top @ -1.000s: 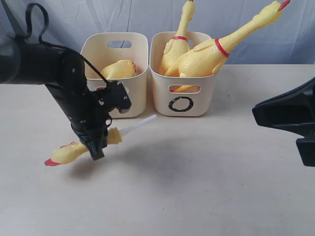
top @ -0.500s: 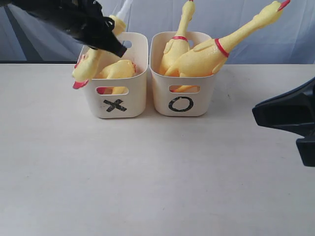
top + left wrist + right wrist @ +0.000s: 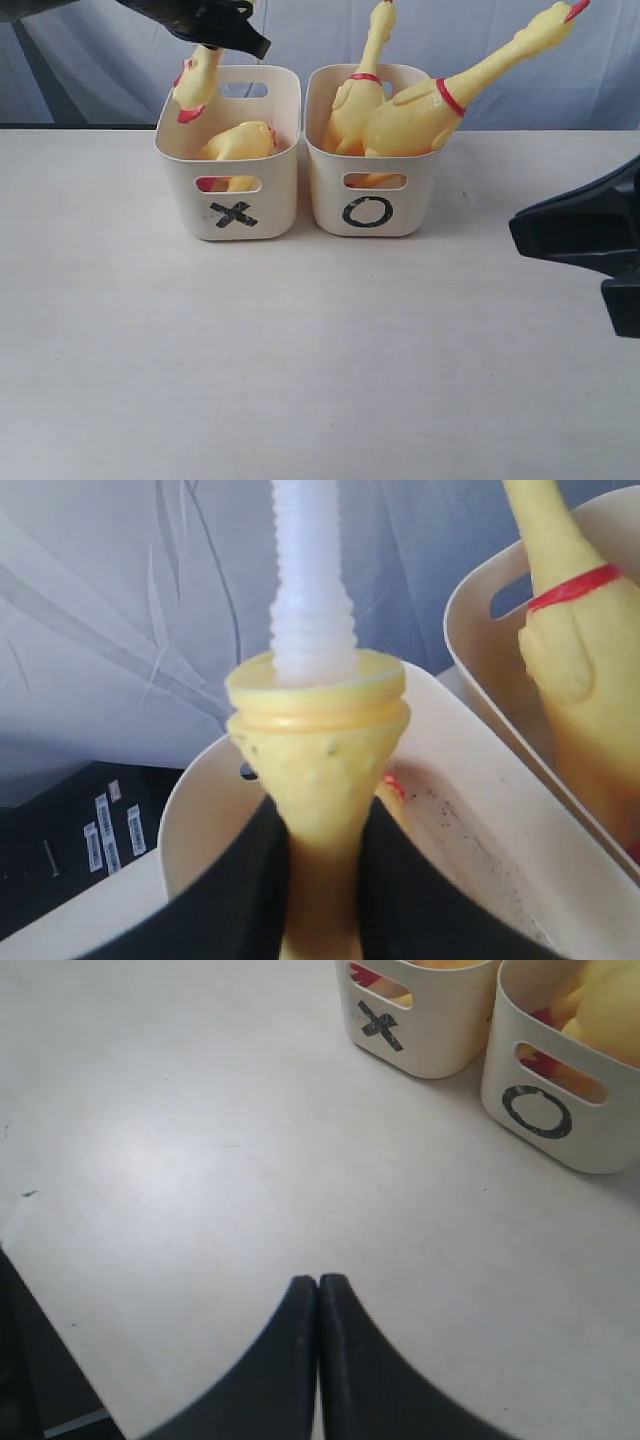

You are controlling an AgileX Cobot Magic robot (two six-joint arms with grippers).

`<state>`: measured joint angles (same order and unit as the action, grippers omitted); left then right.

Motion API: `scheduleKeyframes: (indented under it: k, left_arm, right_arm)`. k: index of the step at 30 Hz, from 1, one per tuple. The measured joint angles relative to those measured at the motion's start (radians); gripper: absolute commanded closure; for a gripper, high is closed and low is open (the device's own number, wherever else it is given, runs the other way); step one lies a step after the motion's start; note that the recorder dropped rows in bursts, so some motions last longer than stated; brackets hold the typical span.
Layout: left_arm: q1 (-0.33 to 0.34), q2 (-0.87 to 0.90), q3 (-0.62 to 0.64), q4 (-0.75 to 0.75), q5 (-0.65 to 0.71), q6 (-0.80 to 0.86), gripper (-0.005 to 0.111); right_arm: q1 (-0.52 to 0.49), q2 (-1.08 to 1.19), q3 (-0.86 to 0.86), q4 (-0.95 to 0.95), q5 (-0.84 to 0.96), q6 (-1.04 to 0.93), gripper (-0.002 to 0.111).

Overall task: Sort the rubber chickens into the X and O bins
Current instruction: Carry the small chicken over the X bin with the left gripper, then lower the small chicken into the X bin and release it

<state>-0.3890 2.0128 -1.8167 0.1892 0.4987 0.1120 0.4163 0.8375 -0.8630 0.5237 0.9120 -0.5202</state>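
Next, I let go of the neck-and-head piece with my left gripper inside the X bin (image 3: pixel 201 135), beside the headless yellow body.
My left gripper (image 3: pixel 215 38) is shut on the neck-and-head piece (image 3: pixel 197 82), which hangs head-down over the back left of the X bin (image 3: pixel 270 190). In the left wrist view the yellow neck (image 3: pixel 318 780) sits squeezed between the black fingers (image 3: pixel 235 900), its white tube (image 3: pixel 308 590) sticking out beyond them. A headless yellow body (image 3: pixel 240 140) lies inside the X bin. Two whole rubber chickens (image 3: pixel 420 112) stand in the O bin (image 3: pixel 325 200), necks poking up. My right gripper (image 3: pixel 318 1282) is shut and empty over bare table.
The right arm's black body (image 3: pixel 585 235) hangs at the right edge of the exterior view. A pale wrinkled cloth backdrop (image 3: pixel 100 50) stands behind the bins. Both bins (image 3: pixel 430 1030) show at the top right of the right wrist view.
The left gripper already held the neck-and-head piece in the air in front of the X bin, swung it up and now holds it above that bin. The right arm stayed still.
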Motion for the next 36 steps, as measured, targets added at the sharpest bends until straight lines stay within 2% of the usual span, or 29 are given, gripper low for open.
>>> scheduleKeyframes:
  k: [8, 18, 21, 29, 36]
  left_arm:
    - [0.0, 0.139, -0.082, 0.001, 0.0, 0.0, 0.107]
    - [0.012, 0.209, -0.09, 0.007, 0.042, -0.013, 0.106]
    - [0.03, 0.211, -0.09, 0.007, 0.071, -0.032, 0.1]
    - [0.048, 0.211, -0.09, 0.007, 0.08, -0.042, 0.069]
    - [0.048, 0.211, -0.09, 0.007, 0.08, -0.042, 0.066]
  right_arm:
    - [0.0, 0.0, 0.0, 0.013, 0.0, 0.0, 0.108]
    - [0.0, 0.0, 0.0, 0.02, 0.0, 0.002, 0.108]
    - [0.0, 0.0, 0.0, 0.022, 0.0, 0.002, 0.108]
    - [0.0, 0.0, 0.0, 0.024, 0.0, 0.002, 0.108]
    - [0.0, 0.0, 0.0, 0.024, 0.0, 0.002, 0.108]
